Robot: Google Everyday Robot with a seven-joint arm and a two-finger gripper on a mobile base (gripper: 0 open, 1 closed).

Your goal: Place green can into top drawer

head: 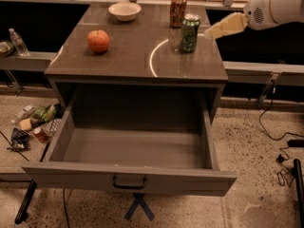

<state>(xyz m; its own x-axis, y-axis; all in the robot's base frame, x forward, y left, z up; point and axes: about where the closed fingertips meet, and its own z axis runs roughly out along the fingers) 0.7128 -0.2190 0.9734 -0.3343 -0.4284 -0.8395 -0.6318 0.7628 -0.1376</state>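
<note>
My gripper will grip around the middle of the green can (pixel 190 32), the one that stands in front of the brown-red speckled can.
The green can (pixel 189 33) stands upright on the cabinet top (pixel 133 56), near its right edge, about midway front to back. The top drawer (pixel 130 177) is pulled wide open below the top, with a dark bar handle at the centre of its front panel; its inside is bare. My gripper (pixel 212 32) comes in from the upper right on a white arm. Its pale fingers point left and sit just right of the green can, a small gap away, holding nothing.
A brown-red speckled can (pixel 178 10) stands just behind the green can. A red apple (pixel 98 41) and a white bowl (pixel 124 11) sit on the left and back of the top. Litter (pixel 33 125) lies on the floor at left; cables (pixel 280 146) trail at right.
</note>
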